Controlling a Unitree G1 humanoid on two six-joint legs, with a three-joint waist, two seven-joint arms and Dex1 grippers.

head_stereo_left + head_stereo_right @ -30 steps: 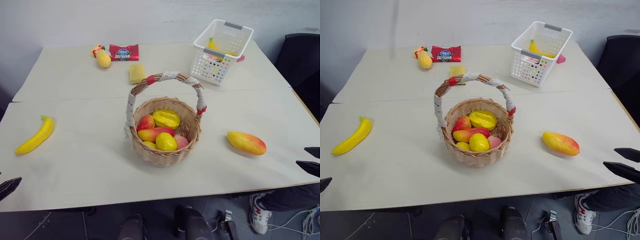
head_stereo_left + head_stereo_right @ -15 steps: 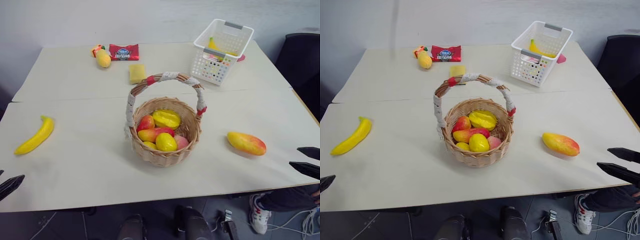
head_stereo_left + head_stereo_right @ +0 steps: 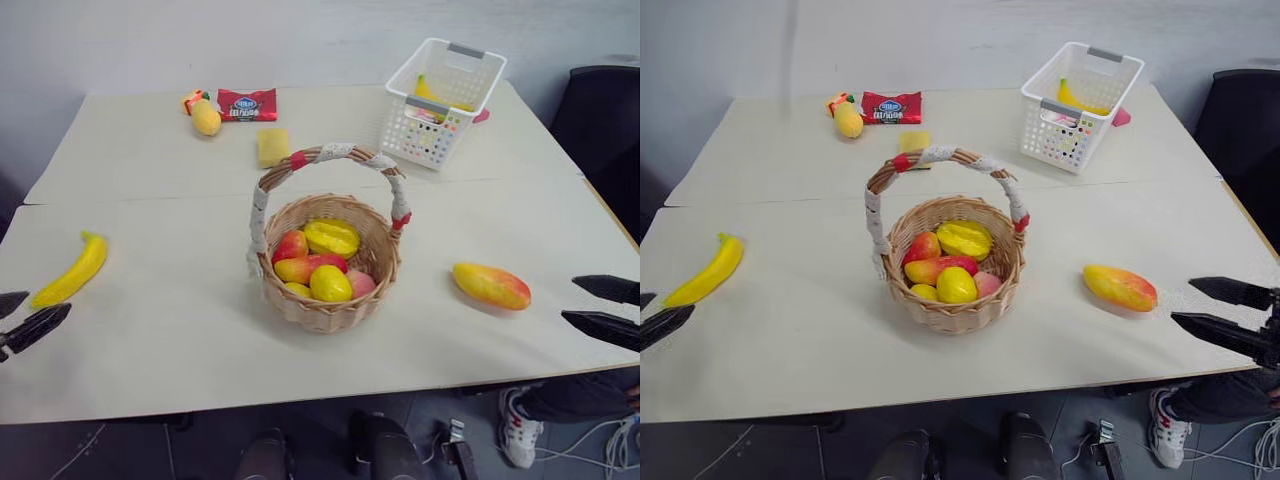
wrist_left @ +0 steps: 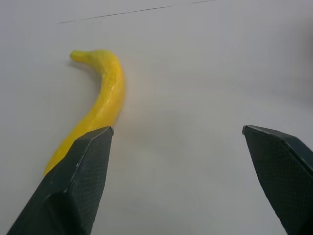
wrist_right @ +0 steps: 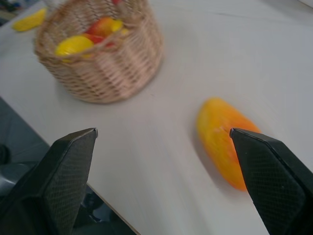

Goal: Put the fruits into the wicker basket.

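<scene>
Next, the left gripper moves to the middle of the yellow banana point(image 3: 76, 276) point(image 4: 101, 114) lying on the table and closes there.
The wicker basket point(image 3: 330, 260) stands mid-table with several toy fruits inside. A yellow banana point(image 3: 72, 270) lies on the table's left side, also seen as banana point(image 4: 100, 103) just ahead of my open left gripper point(image 3: 22, 320). A yellow-orange mango point(image 3: 490, 285) with a red end lies right of the basket. My right gripper point(image 3: 603, 308) is open at the table's right edge, a short way from the mango point(image 5: 225, 139), which lies behind the right finger's tip, partly hidden by it, in the right wrist view. Nothing is held by either gripper.
At the back right stands a white perforated plastic basket point(image 3: 445, 100) holding a banana. A red snack packet point(image 3: 247, 104), a yellow sponge point(image 3: 273, 146) and a small yellow fruit point(image 3: 205, 116) lie at the back. A dark chair point(image 3: 600, 130) is beside the table's right edge.
Both grippers have come inward over the table edges: the left one toward the banana, the right one toward the mango. Fruits and basket have not moved.
</scene>
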